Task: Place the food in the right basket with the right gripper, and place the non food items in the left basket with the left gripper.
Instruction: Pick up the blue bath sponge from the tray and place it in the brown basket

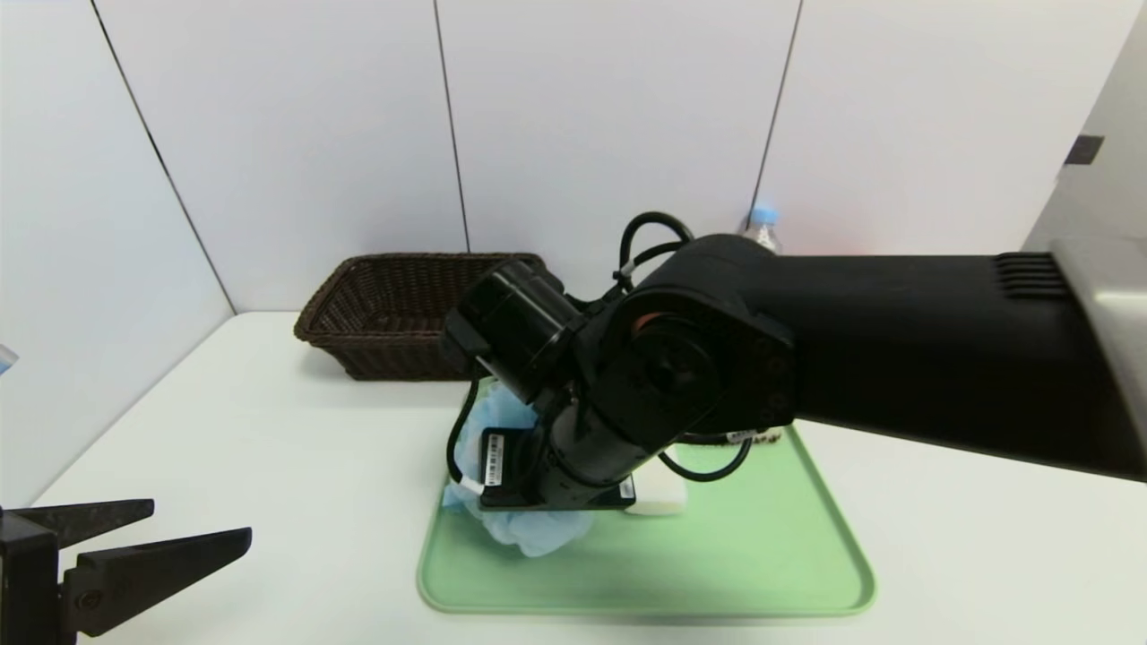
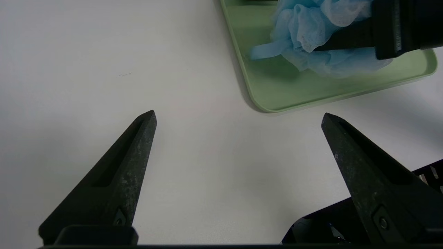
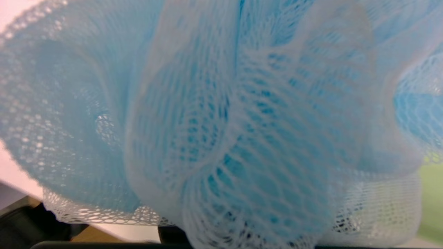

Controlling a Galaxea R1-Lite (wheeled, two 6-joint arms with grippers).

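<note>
My right gripper needs to release the light-blue bath pouf inside the dark brown basket [image 1: 462,300], and it will do so in the half that is toward the water bottle.
A fluffy light-blue bath pouf [image 1: 529,528] lies on the near left part of a green tray [image 1: 762,555]. My right gripper [image 1: 556,484] reaches down into it from above. Its black fingers [image 2: 346,38] are buried in the mesh and shut on the pouf [image 2: 311,27]. Mesh [image 3: 221,121] fills the right wrist view. A white soap bar [image 1: 659,499] rests on the tray beside the gripper. The water bottle's blue cap [image 1: 763,219] shows behind my right arm. The dark brown left basket [image 1: 394,313] stands at the back left. The right basket is hidden. My left gripper [image 1: 202,522] hovers open over bare table.
My right arm crosses the whole right half of the head view and covers the back of the tray. White wall panels close off the far and left sides of the table. The tray's near corner [image 2: 277,90] lies just ahead of my left gripper [image 2: 238,114].
</note>
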